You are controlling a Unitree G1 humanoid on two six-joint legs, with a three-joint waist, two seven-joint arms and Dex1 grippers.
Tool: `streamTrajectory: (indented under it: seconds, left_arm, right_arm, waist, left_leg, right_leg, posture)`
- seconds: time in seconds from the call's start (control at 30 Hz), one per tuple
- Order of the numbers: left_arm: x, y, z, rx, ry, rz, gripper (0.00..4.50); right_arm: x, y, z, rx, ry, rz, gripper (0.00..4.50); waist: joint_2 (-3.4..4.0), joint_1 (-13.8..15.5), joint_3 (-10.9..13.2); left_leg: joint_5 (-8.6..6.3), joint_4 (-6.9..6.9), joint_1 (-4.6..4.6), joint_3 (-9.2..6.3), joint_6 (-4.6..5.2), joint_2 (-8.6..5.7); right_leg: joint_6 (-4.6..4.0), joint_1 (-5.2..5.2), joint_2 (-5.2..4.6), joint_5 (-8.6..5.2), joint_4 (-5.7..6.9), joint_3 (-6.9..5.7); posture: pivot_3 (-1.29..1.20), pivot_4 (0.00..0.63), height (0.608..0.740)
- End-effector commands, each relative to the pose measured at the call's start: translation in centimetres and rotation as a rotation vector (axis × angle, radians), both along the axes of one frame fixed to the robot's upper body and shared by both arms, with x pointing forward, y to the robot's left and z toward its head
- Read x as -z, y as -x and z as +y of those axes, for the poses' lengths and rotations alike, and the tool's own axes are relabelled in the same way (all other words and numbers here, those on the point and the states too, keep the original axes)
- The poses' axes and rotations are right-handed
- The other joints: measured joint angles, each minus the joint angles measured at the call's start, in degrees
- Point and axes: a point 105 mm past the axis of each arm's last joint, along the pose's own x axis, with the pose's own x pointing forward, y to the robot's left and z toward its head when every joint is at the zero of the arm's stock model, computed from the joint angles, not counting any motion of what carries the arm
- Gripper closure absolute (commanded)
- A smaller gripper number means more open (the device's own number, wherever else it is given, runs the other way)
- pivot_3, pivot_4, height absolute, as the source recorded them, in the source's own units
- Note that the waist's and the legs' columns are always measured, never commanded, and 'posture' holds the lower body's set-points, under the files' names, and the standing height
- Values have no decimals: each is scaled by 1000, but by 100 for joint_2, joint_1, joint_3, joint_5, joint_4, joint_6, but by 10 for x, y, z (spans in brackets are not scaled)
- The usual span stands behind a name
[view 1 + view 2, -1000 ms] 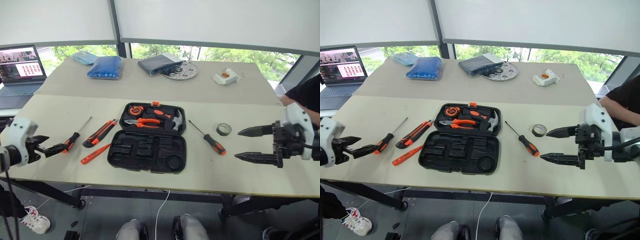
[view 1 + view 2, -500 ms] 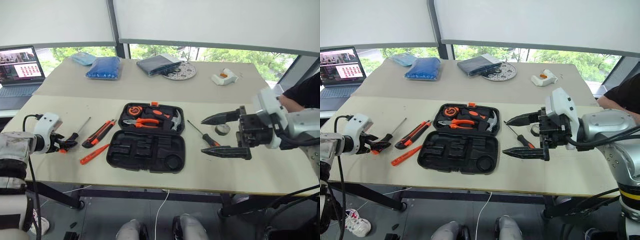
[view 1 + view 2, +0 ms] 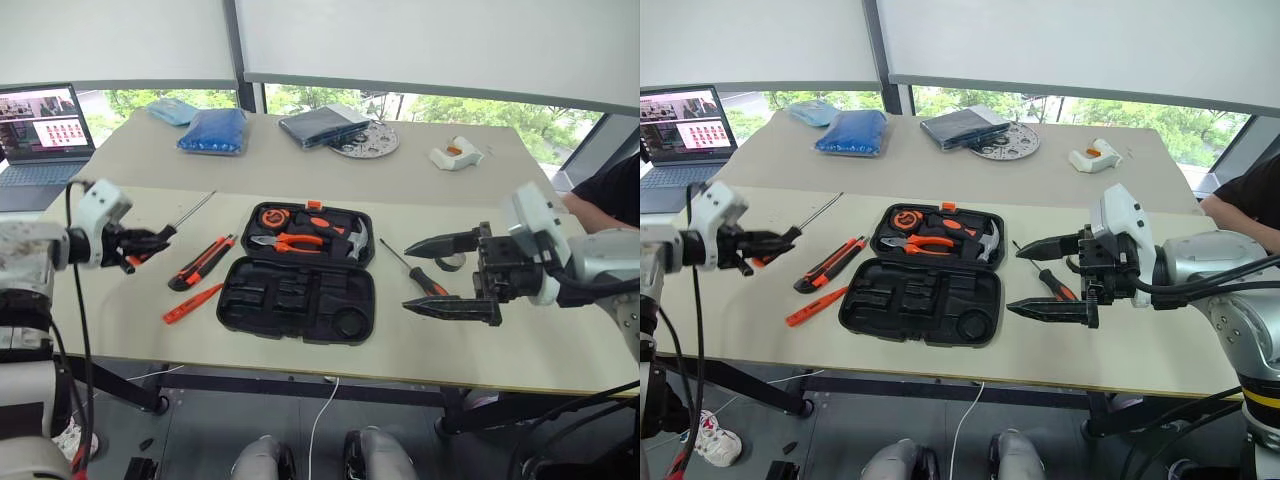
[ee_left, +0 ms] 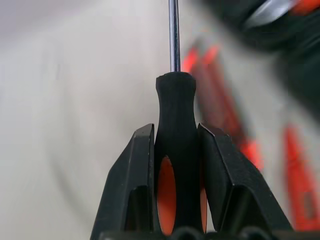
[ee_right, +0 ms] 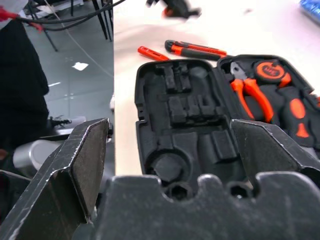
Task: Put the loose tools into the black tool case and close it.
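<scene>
My left gripper will let go of the long screwdriver in the tool case's empty near half (image 3: 294, 272), along the hinge.
My left gripper (image 3: 140, 243) is shut on the orange-black handle of a long screwdriver (image 4: 174, 125) and holds it above the table, left of the case, its shaft pointing toward the far right. The black tool case (image 3: 290, 302) lies open in the middle, with pliers, a hammer and a tape measure in its far half. An orange-black utility knife (image 3: 200, 263) and a slim orange pen-like tool (image 3: 192, 303) lie left of the case. A second screwdriver (image 3: 425, 280) and a dark tape roll (image 3: 453, 264) lie right of it. My right gripper (image 3: 406, 278) hangs open over that screwdriver.
On the far table lie a blue bag (image 3: 212, 130), a dark flat pouch (image 3: 318, 125), a round perforated disc (image 3: 365, 140) and a white device (image 3: 455, 155), and a laptop stands left of the table. A person's dark sleeve (image 3: 612, 190) shows at the right edge.
My left gripper closed on the left screwdriver's handle and lifted it off the table, up and toward the case. My right gripper swung in from the right toward the case, staying open.
</scene>
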Motion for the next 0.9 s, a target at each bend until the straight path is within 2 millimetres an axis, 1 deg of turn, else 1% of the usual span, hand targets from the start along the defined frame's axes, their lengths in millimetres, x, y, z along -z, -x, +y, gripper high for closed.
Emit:
streamTrajectory:
  seconds: [0.03,0.1,0.17,0.27,0.37,0.47,0.6,0.9]
  left_arm:
    - [-9,6,-50,299,-110,-41,3649]
    - [1,7,-82,450,-153,-20,3649]
    - [11,4,-103,530,-176,-9,3649]
    - [24,-3,-123,597,-231,-9,3649]
    - [36,-16,-135,585,-276,-12,3649]
    - [45,-25,-141,567,-314,-26,3649]
    - [51,-27,-143,589,-336,-19,3649]
    - [53,-27,-131,590,-369,-12,3649]
  right_arm:
    - [-6,2,1,21,-2,-61,0]
    - [1,3,1,37,10,-60,0]
    - [6,3,2,58,9,-57,0]
    - [12,1,2,103,4,-56,0]
    - [16,0,0,133,9,-65,0]
    - [16,0,0,146,6,-69,0]
    - [16,2,-1,157,4,-72,0]
    - [17,2,-1,170,-1,-78,0]
  waist:
    - [2,-4,-1]
    - [2,8,-1]
    - [1,18,-1]
    - [-1,-20,1]
    - [-3,-69,2]
    - [-2,-57,2]
    - [-3,-55,2]
    - [-4,-40,2]
  left_leg:
    - [-2,5,1,3,5,-2]
    - [-2,7,8,2,6,-2]
    - [-2,11,11,-1,6,-1]
    - [-2,28,5,-7,8,7]
    - [-1,34,3,-13,9,12]
    - [-2,34,5,-19,11,11]
    - [-7,36,3,-21,22,11]
    - [-11,43,-3,-28,29,10]
  right_leg:
    - [3,-1,2,-1,4,-7]
    - [19,12,6,-10,3,-14]
    - [40,20,7,-23,3,-17]
    - [44,20,15,-24,5,-9]
    - [43,19,24,-24,7,6]
    - [44,24,23,-24,6,6]
    - [44,26,21,-24,4,5]
    - [44,28,18,-24,2,0]
  posture:
    - [0,150,718]
    - [0,150,718]
    - [0,150,718]
    - [0,150,718]
    - [0,150,718]
    - [0,150,718]
    - [0,150,718]
    - [0,150,718]
